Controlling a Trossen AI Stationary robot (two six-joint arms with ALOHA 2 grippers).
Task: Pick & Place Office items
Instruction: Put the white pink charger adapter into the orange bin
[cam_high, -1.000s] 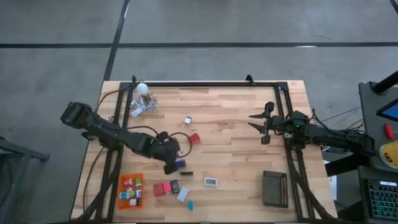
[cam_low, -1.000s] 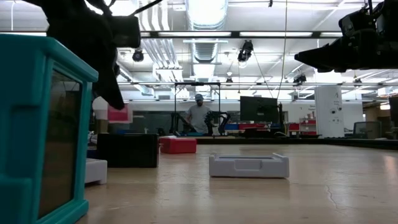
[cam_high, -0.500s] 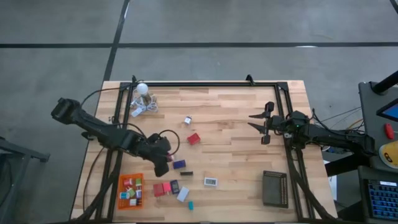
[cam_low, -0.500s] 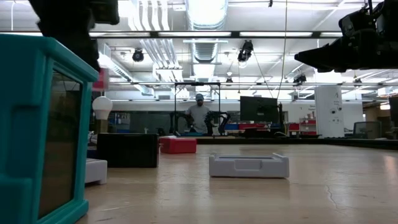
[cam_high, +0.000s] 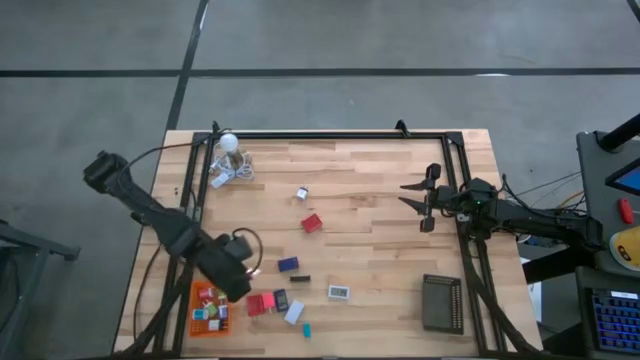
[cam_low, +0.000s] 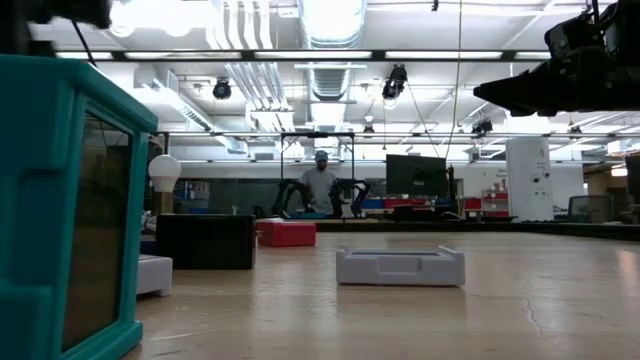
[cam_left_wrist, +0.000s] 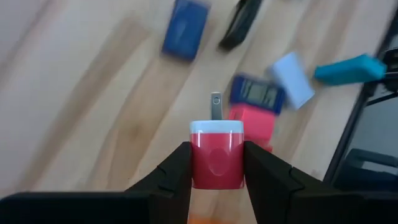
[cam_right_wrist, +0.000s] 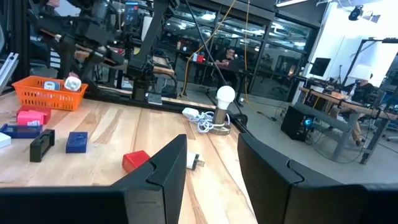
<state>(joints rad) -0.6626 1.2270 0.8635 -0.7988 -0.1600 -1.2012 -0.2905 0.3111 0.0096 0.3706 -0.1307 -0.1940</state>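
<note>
I will let go of the red plug block with my left gripper in the orange tray (cam_high: 214, 300), between its red and blue pieces.
My left gripper (cam_high: 238, 287) hovers at the near left of the table, beside the orange tray (cam_high: 197, 322) that holds several small pieces. It is shut on a red plug block with a white cap and a metal prong (cam_left_wrist: 216, 158). More office items lie to its right: pink (cam_high: 258, 304), navy (cam_high: 288, 264), black (cam_high: 300, 278), white (cam_high: 340, 292) and teal (cam_high: 306, 328) pieces, the black and teal ones on edge. A red block (cam_high: 312, 223) lies farther in. My right gripper (cam_high: 406, 195) waits open above the table's right side. My left gripper pinches the red plug block by its two red side faces (cam_left_wrist: 200, 163), one finger on each. The white cap and prong (cam_left_wrist: 215, 106) stick out past the fingertips. The block is lifted clear of the table, above the pink piece (cam_left_wrist: 252, 121).
A black ribbed tray (cam_high: 442, 302) sits at the near right. A white bulb with a coiled cord (cam_high: 230, 145) stands at the far left corner. A small white piece (cam_high: 301, 193) lies mid-table. Bare wood lies between the red block and my right gripper. A person stands far behind the table (cam_low: 320, 185).
My left gripper has carried the red plug block a short way from left of the table's middle toward the near left edge, ending beside the orange tray. It has passed out of the low view. The right arm has kept still.
</note>
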